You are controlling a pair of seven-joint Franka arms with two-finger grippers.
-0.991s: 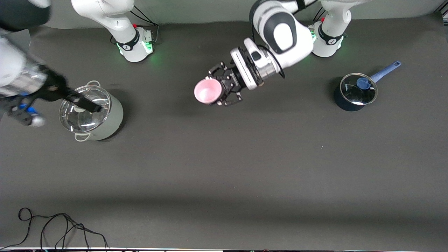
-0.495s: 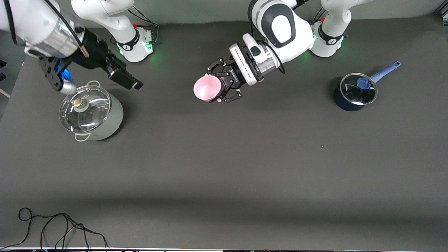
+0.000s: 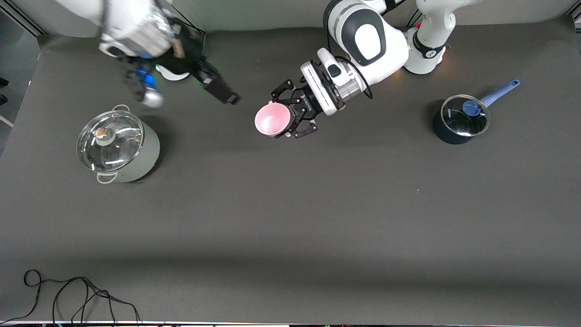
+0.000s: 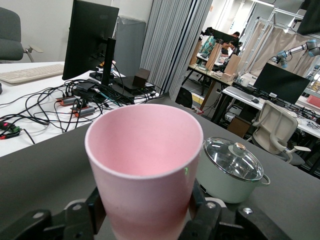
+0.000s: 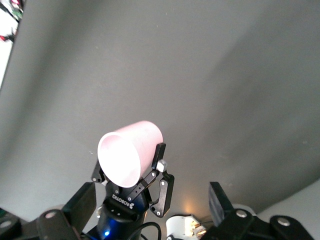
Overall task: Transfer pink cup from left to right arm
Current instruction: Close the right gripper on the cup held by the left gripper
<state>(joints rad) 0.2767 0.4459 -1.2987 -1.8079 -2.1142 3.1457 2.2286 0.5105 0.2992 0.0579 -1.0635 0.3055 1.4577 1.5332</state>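
The robot's right gripper will close on the pink cup's rim (image 3: 270, 104) (image 5: 135, 182) at the side nearest the robot, with one finger inside the cup's opening and the other outside.
The pink cup (image 3: 272, 119) is gripped by my left gripper (image 3: 290, 116), held upright above the middle of the table, with its open mouth turned upward. In the left wrist view the cup (image 4: 145, 165) fills the space between the two black fingers (image 4: 95, 212). My right gripper (image 3: 221, 92) is in the air close to the cup's mouth, apart from it and blurred. In the right wrist view the right gripper (image 5: 152, 196) is open and empty, with the cup (image 5: 127, 152) showing past its fingers.
A pale green pot with a glass lid (image 3: 118, 147) stands toward the right arm's end and also shows in the left wrist view (image 4: 232, 172). A dark blue saucepan with a lid (image 3: 459, 119) stands toward the left arm's end. A black cable (image 3: 81, 295) lies by the near edge.
My right arm has swung from over the green pot toward the middle, close to the cup. My left gripper with the cup has stayed almost in place.
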